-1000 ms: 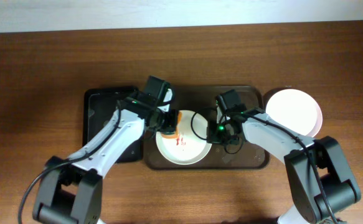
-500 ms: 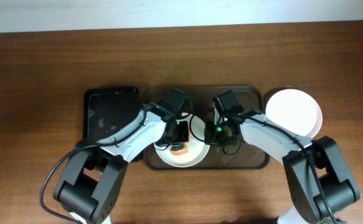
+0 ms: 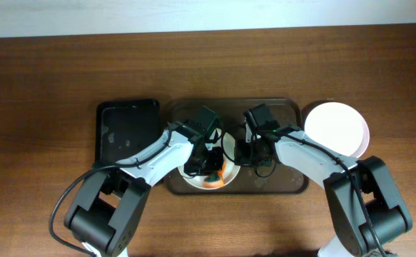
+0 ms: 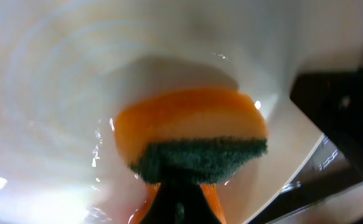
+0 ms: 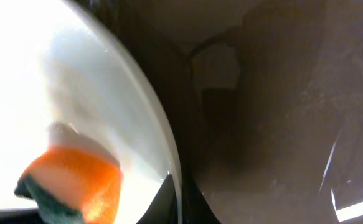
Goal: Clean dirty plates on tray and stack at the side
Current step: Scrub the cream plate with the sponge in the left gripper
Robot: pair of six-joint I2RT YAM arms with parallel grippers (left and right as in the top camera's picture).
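Observation:
I should have my left gripper release the orange sponge inside the black tray (image 3: 142, 142), over toward the side of it that is near the brown tray.
A white plate (image 3: 193, 178) lies on the brown tray (image 3: 293, 182). My left gripper (image 3: 211, 171) is shut on an orange sponge with a green scrub side (image 4: 193, 140) and presses it on the plate's near right part (image 4: 63, 81). My right gripper (image 3: 240, 151) is shut on the plate's right rim (image 5: 169, 149), pinching it between its fingers; the sponge also shows in the right wrist view (image 5: 72, 183). A clean white plate (image 3: 336, 128) rests on the table right of the tray.
A black tray (image 3: 125, 128) with wet marks sits left of the brown tray. Both arms cross over the brown tray's middle. Brown tabletop lies all around.
My left gripper has swept the sponge from the plate's upper left across to its lower right. The red marks on the plate no longer show. The right arm has held still.

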